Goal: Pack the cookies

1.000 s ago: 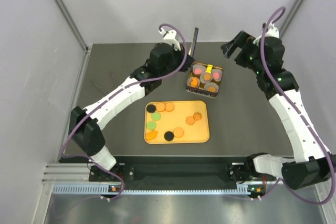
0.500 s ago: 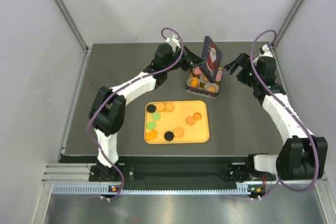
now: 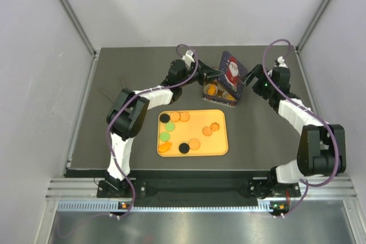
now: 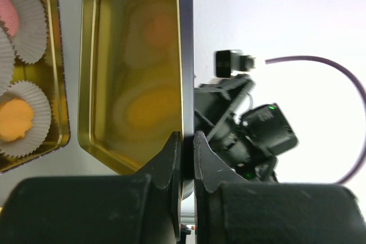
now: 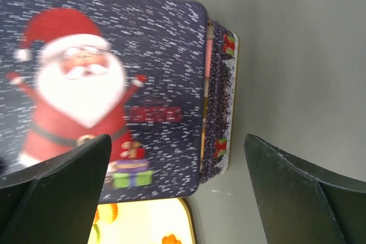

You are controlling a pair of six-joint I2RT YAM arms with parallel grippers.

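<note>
My left gripper is holding the Santa lid, and I need to let go of it on top of the open tin (image 3: 221,83), over the cookies in their paper cups.
Several cookies (image 3: 185,116), orange, green and black, lie on the orange tray (image 3: 222,141). More sit in white paper cups in the open tin (image 3: 219,92); the left wrist view shows an orange one (image 4: 12,127) and a pink one (image 4: 7,16). My left gripper (image 3: 213,76) is shut on the edge of the Santa lid (image 3: 233,72) and holds it tilted over the tin. Its fingers (image 4: 171,152) pinch the lid's rim (image 4: 184,84). My right gripper (image 3: 251,78) is open and empty just right of the lid (image 5: 103,95) and tin (image 5: 220,95).
The dark table (image 3: 131,141) is enclosed by pale walls on three sides. The tray's corner (image 5: 148,224) shows below the lid in the right wrist view. The right arm (image 3: 297,112) curves along the table's right side.
My left gripper carried the lid right and tipped it over the tin, Santa face up. My right gripper came down and left, close to the tin's right side.
</note>
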